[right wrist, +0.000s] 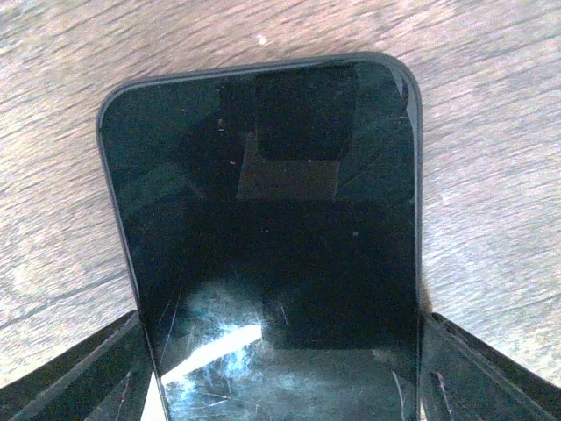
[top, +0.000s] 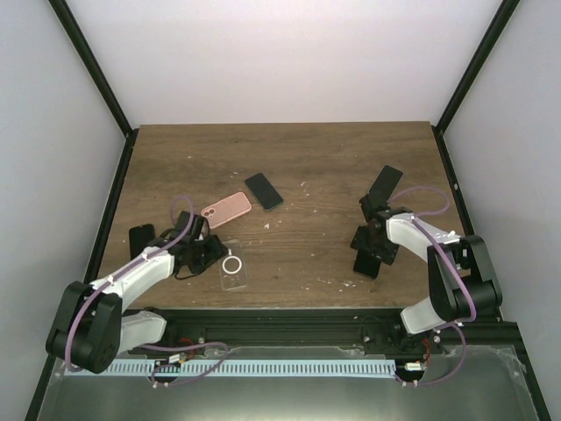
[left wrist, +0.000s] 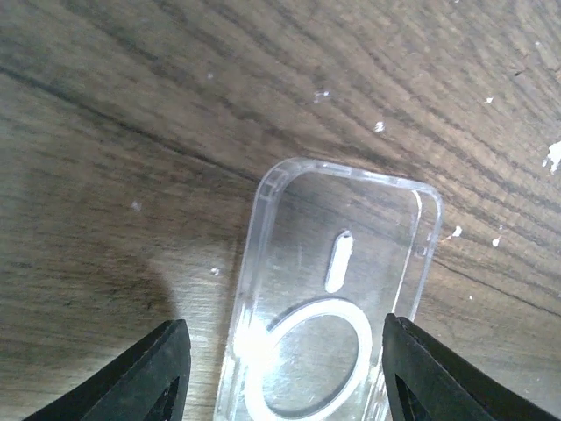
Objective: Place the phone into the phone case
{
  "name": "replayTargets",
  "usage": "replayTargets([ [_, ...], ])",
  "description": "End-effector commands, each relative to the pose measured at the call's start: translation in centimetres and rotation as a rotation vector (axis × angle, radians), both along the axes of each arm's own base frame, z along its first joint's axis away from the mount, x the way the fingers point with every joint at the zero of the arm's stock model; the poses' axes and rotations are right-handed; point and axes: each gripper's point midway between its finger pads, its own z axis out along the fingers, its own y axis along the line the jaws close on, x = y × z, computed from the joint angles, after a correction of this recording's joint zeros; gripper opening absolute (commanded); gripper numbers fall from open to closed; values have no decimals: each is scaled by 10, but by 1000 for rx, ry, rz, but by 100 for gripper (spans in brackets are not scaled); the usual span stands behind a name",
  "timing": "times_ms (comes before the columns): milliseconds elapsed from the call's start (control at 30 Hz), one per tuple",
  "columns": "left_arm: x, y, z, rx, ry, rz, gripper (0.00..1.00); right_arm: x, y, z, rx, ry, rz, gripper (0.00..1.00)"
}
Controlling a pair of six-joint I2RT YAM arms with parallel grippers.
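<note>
Next, my right gripper sets the black phone down on the clear phone case, shifted slightly toward the left edge of the table, and lets go of it there.
A clear phone case [top: 233, 271] with a white ring lies flat on the wooden table near the front. In the left wrist view the case [left wrist: 337, 289] lies between my open fingers, the left finger [left wrist: 162, 373] a little clear of its edge and the right one [left wrist: 421, 368] close to the other edge. My left gripper [top: 209, 252] [left wrist: 285, 360] holds nothing. My right gripper [top: 375, 213] [right wrist: 280, 360] is shut on a black phone [top: 386, 182] [right wrist: 272, 228], gripping its two long edges and holding it tilted above the table at the right.
A pink case or phone [top: 226, 209] and a second black phone [top: 264, 190] lie side by side at the table's [top: 316, 158] middle. Black frame posts run along both side edges. White crumbs dot the wood.
</note>
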Motion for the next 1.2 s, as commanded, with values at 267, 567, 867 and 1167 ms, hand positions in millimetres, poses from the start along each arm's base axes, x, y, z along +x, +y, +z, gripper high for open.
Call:
replayTargets([
  [267,-12,-24,-12,-91,8,-69,57,-7,41,6,169,-43,161,73],
  [567,-20,-73,-7,-148,40,-155,56,-6,61,40,283,-167,222,70],
  [867,-24,-89,12,-140,-2,-212,61,-7,101,74,412,-253,301,69],
  [1167,-14,-62,53,-107,-163,-222,100,-9,174,100,457,-314,488,69],
])
